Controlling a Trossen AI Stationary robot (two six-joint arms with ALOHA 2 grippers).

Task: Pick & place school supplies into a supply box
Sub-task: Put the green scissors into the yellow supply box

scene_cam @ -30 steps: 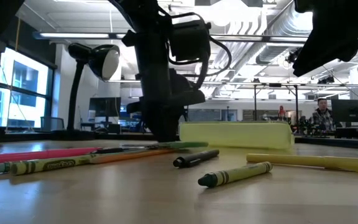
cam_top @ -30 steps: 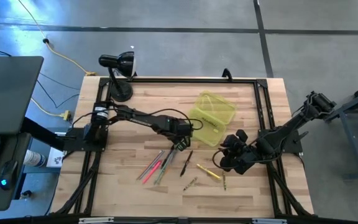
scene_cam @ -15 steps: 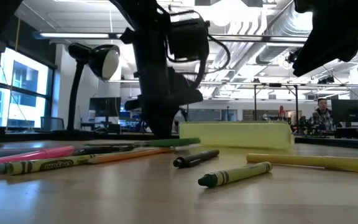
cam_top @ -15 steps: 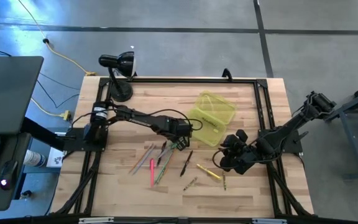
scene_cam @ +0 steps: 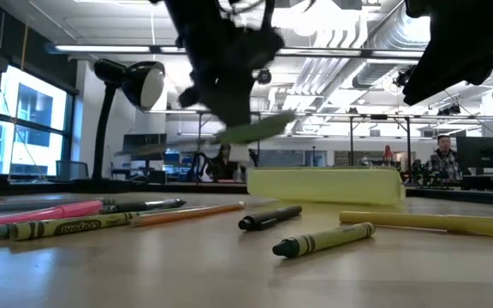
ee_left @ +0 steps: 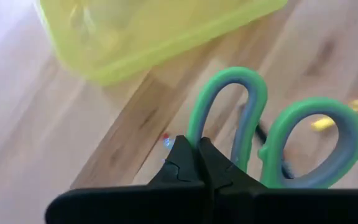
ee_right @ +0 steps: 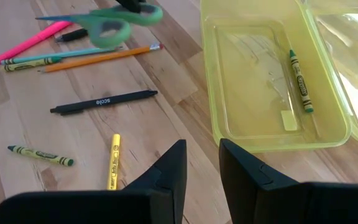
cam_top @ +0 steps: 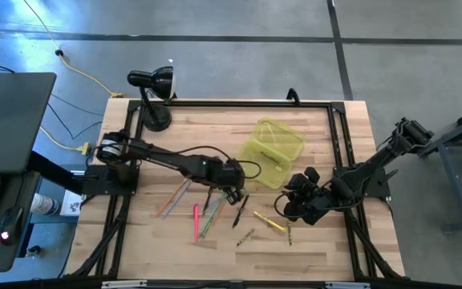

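My left gripper is going to release the green-handled scissors inside the near tray of the open yellow-green supply box [cam_top: 257, 167] [ee_left: 160, 18].
My left gripper [cam_top: 233, 193] hovers over the table's middle, shut on the green-handled scissors [ee_left: 278, 134], which also show in the low view, scissors [scene_cam: 255, 128], and in the right wrist view, scissors [ee_right: 107, 25]. The open yellow-green supply box [cam_top: 273, 148] rests flat on the table toward the far edge and holds a green crayon [ee_right: 300, 71] and a small white bit [ee_right: 288, 118]. Loose on the wood lie a pink marker [ee_right: 33, 38], an orange pencil [ee_right: 101, 57], a black pen [ee_right: 101, 101], a yellow marker [ee_right: 112, 160] and a green crayon [ee_right: 39, 155]. My right gripper [ee_right: 197, 168] waits open, near the box's near right side. My left gripper pinches the scissors by the rim of one green handle loop [ee_left: 194, 127], between its two shut fingers. It comes from above, pointing down. The scissors are lifted clear of the table and tilted, with the blades [ee_right: 48, 17] sticking out to one side.
A black desk lamp [cam_top: 152, 88] stands at the far left corner. Black rails frame the table. Pens and crayons [cam_top: 195, 213] are scattered left of and near the left gripper. People sit in the room behind.
My left gripper, shut on the scissors among the pens, has risen and shifted slightly toward the near edge, lifting the scissors clear of the table. The pens around it have been knocked about; the pink marker has slid and turned.
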